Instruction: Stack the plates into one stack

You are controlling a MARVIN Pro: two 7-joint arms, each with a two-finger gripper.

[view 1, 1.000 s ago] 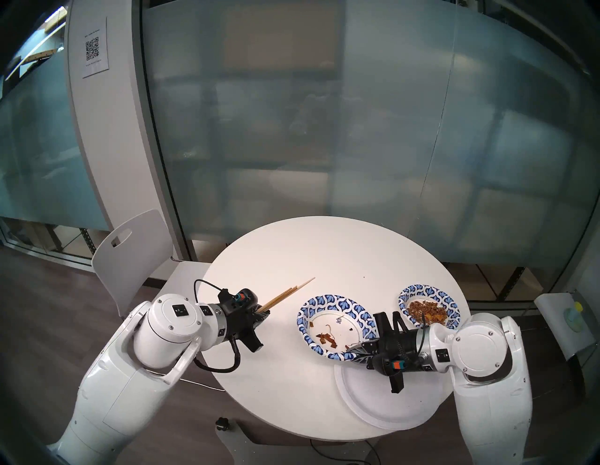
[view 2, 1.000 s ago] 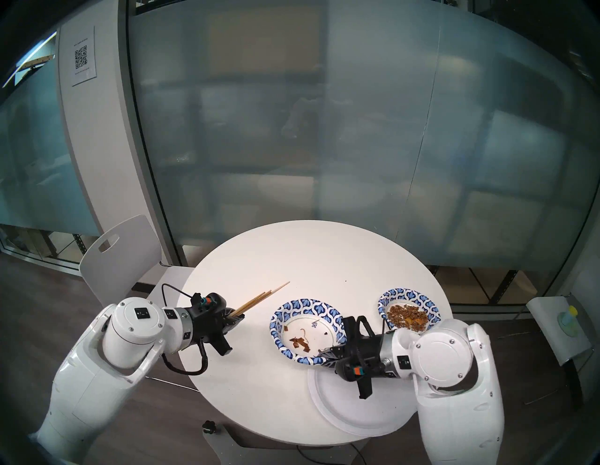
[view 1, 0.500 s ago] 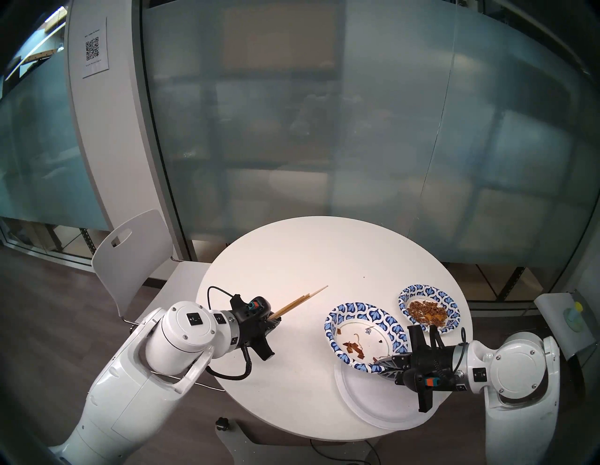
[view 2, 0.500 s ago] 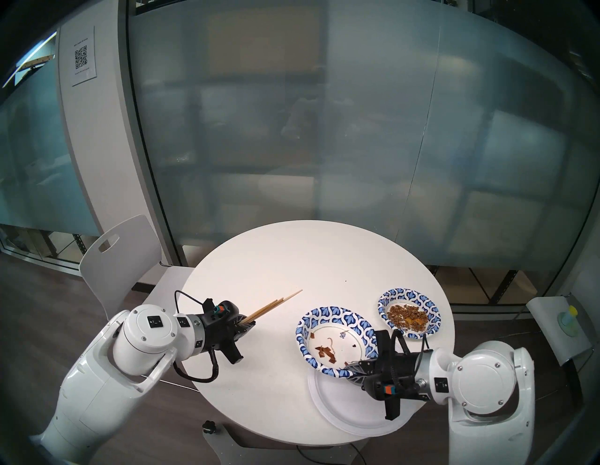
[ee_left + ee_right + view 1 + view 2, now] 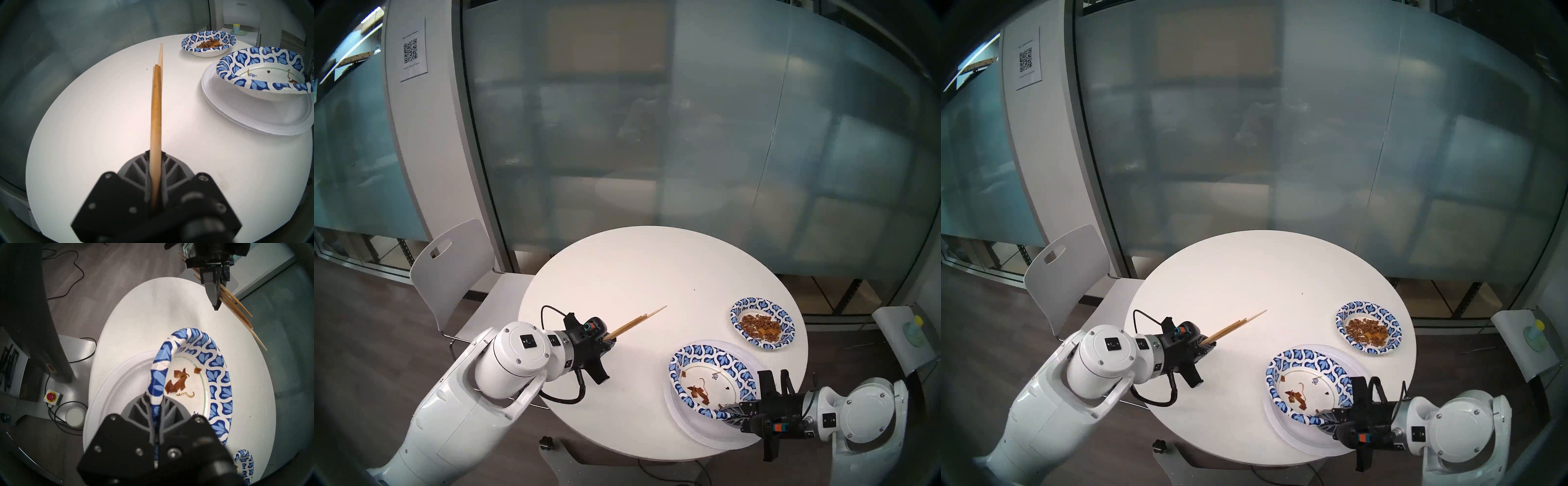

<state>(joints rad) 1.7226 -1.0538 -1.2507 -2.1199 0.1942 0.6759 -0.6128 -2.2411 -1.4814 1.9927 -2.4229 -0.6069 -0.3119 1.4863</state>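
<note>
Next, I set the petal-rimmed plate with brown scraps onto the middle of the large white plates (image 5: pixel 727 396) with my right gripper.
A blue-and-white petal-rimmed plate (image 5: pixel 704 354) with a few brown scraps hangs tilted over the stacked large white plates (image 5: pixel 697 431) at the table's near right. My right gripper (image 5: pixel 733 409) is shut on its near rim, and the right wrist view shows the rim (image 5: pixel 159 378) pinched in the right gripper (image 5: pixel 155 399). Whether it touches the white plates (image 5: pixel 246 115) I cannot tell. A second petal-rimmed plate (image 5: pixel 751 303) holding brown food sits at the far right. My left gripper (image 5: pixel 609 341) is shut on several wooden chopsticks (image 5: pixel 636 324), above the table's left half.
The round white table (image 5: pixel 636 264) stands against a frosted glass wall. A white chair (image 5: pixel 456 258) is at its far left and a second white chair with a cup (image 5: pixel 914 329) on its seat at the right. A red stop button (image 5: pixel 51 396) sits on the robot's metal base, and cables lie on the floor.
My right gripper has carried the scrap-strewn patterned plate from mid-table toward me and to the right, over the white plates. The left arm with the chopsticks has shifted right and slightly nearer.
</note>
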